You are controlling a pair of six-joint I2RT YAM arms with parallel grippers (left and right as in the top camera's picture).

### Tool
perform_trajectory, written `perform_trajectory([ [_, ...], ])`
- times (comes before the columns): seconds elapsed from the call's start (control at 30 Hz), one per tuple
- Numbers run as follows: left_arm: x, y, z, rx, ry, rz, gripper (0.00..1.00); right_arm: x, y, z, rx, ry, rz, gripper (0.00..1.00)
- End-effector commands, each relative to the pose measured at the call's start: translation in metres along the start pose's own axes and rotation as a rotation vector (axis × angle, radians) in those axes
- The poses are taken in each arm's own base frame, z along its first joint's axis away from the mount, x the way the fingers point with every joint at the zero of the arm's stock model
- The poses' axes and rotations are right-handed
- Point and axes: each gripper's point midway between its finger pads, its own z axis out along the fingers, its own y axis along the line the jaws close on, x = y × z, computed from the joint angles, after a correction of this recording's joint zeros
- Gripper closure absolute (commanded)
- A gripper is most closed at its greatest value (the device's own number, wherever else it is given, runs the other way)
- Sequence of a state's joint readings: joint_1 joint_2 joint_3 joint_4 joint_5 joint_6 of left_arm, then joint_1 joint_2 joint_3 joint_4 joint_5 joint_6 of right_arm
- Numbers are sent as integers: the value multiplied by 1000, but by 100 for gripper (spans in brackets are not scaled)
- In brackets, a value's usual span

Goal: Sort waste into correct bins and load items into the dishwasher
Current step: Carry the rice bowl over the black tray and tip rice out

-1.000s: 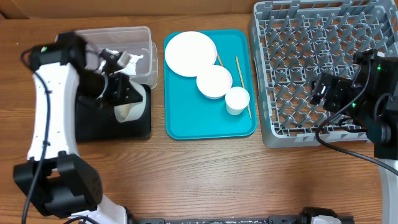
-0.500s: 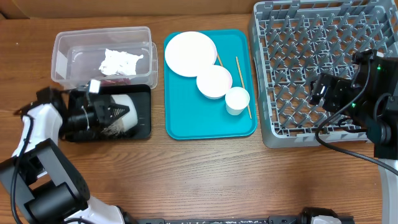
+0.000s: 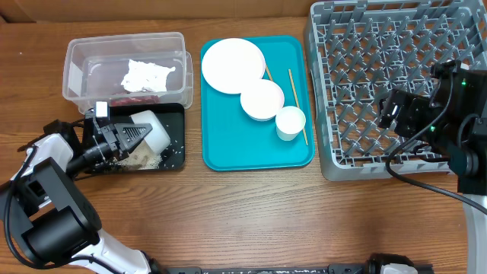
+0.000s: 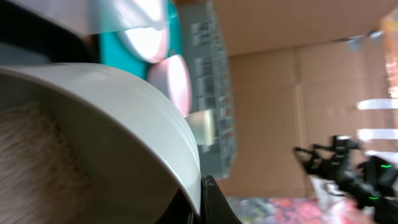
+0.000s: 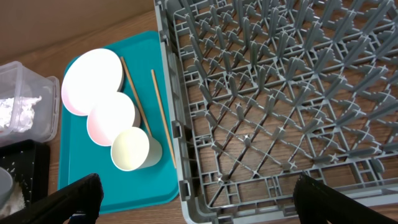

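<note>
The robot's left gripper will release the white bowl, now tipped over the black tray, on the bare front of the teal tray (image 3: 237,139), next to the cup.
My left gripper (image 3: 135,134) is shut on the rim of a white bowl (image 3: 154,131), tipped on its side over the black tray (image 3: 176,114). Loose rice (image 3: 141,157) lies on that tray. In the left wrist view the fingers (image 4: 200,198) pinch the bowl's rim (image 4: 143,118). The clear tub (image 3: 76,65) holds the tissue (image 3: 147,74) and reddish scraps (image 3: 129,99). The plate (image 3: 233,65), second bowl (image 3: 262,99), cup (image 3: 290,122) and chopsticks (image 3: 297,106) lie on the teal tray. My right gripper (image 5: 208,205) is open and empty over the grey rack (image 3: 380,68).
The teal tray (image 3: 228,144) sits between the black tray and the rack. The right wrist view shows the rack's front left corner (image 5: 186,186), the cup (image 5: 132,149) and the chopsticks (image 5: 163,118). A cardboard wall runs along the back.
My left gripper has moved down and slightly left, still over the black tray. The bowl has tipped onto its side over the black tray and rice now lies there. The right arm has not moved.
</note>
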State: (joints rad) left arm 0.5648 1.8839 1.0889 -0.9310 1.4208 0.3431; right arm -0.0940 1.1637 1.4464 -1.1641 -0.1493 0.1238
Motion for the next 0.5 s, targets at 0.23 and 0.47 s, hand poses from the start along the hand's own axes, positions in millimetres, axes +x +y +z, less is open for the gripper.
perform_trajectory([
  [0.23,-11,-21,-8,153,-63,-157,96,-9,2,-7,-5,-29,1,0],
  [0.47,-17,-18,-20,151,-99,-205,96,-9,2,-7,-5,-30,1,0],
])
